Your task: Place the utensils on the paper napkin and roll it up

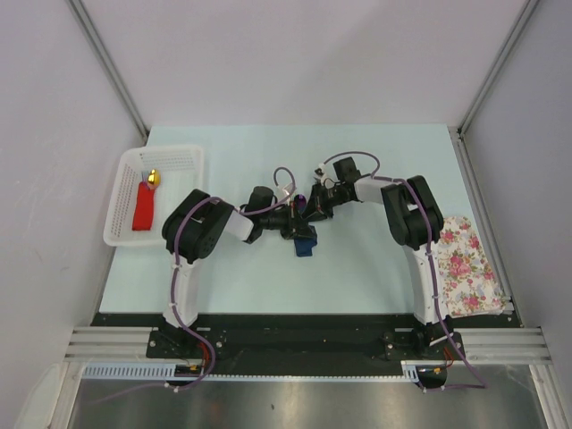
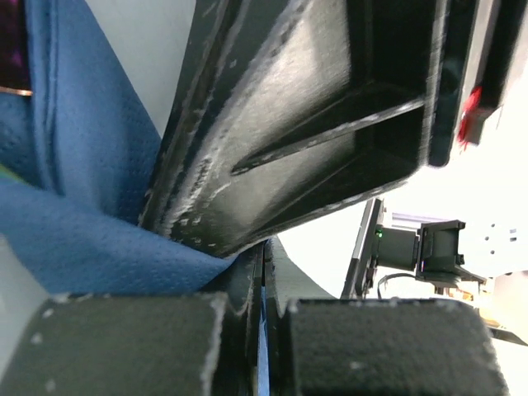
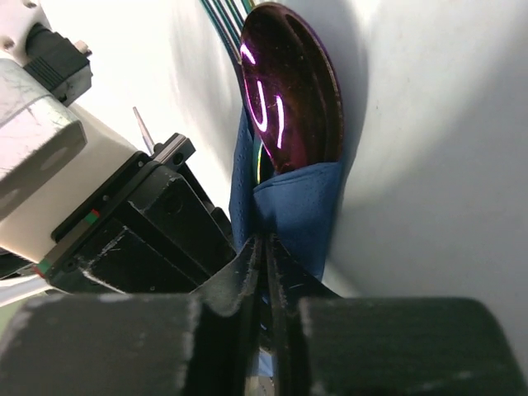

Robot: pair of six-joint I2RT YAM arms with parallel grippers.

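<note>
The tips of my grippers crowd each other on a napkin fold, so next my left gripper opens and pinches the napkin nearer its end [image 1: 305, 248] away from the spoon.
The navy-blue paper napkin [image 1: 306, 243] lies folded on the table between both grippers at the table's middle, wrapped around the utensils. In the right wrist view a shiny purple spoon bowl [image 3: 289, 91] sticks out of the napkin [image 3: 301, 210], with thin green utensil ends [image 3: 221, 16] behind it. My right gripper [image 3: 266, 243] is pinched on a fold of the napkin, jaws almost touching. My left gripper [image 2: 266, 247] is shut with a sliver of the napkin [image 2: 82, 165] between its fingers. Seen from above, the left gripper [image 1: 295, 225] and right gripper [image 1: 313, 210] meet tip to tip.
A white basket [image 1: 125, 234] at the left edge holds a red flat object [image 1: 143, 208] with a gold spoon [image 1: 155, 177]. A white cloth with pink flowers [image 1: 463, 265] lies at the right edge. The right gripper's black finger [image 2: 313, 124] fills the left wrist view.
</note>
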